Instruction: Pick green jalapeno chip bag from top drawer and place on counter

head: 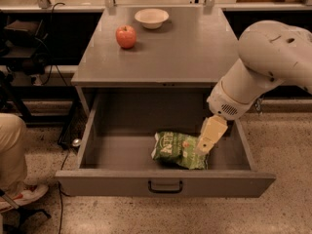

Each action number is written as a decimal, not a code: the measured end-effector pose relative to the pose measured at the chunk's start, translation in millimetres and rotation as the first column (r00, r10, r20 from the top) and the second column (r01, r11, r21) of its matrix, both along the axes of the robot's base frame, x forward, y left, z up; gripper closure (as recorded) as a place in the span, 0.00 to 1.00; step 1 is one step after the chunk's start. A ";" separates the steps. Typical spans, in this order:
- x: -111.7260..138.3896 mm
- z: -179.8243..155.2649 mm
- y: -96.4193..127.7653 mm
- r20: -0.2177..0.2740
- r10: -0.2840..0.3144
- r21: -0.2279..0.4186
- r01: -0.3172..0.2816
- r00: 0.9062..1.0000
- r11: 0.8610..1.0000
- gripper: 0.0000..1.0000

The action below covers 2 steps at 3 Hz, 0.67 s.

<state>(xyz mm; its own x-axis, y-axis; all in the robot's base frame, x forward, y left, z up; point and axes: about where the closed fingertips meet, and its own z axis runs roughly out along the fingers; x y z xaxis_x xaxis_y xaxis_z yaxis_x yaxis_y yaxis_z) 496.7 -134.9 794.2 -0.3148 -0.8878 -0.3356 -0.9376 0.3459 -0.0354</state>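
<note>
Next, my gripper goes to the left end of the green jalapeno chip bag (181, 148) in the open top drawer and closes there.
The green jalapeno chip bag (177, 149) lies flat in the open top drawer (165, 183), right of its middle, near the front. My gripper (205, 144) hangs from the white arm and reaches down into the drawer, right over the bag's right end. The grey counter (190, 48) sits above and behind the drawer.
A red apple (126, 36) and a white bowl (151, 18) stand on the counter's back left. A person's leg and shoe (14, 165) are at the left on the floor. Cables and dark equipment (24, 48) sit left of the cabinet.
</note>
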 end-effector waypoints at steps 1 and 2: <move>12.7 -24.6 3.9 -0.016 -0.017 0.038 0.018 1.000 0.999 0.00; 34.4 -63.9 17.4 -0.019 -0.035 0.073 0.036 0.999 0.997 0.00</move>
<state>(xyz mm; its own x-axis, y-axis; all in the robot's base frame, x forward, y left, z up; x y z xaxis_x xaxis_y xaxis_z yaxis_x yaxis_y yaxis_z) 531.2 -117.5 730.4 -0.3524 -0.8490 -0.3938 -0.9249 0.3801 0.0082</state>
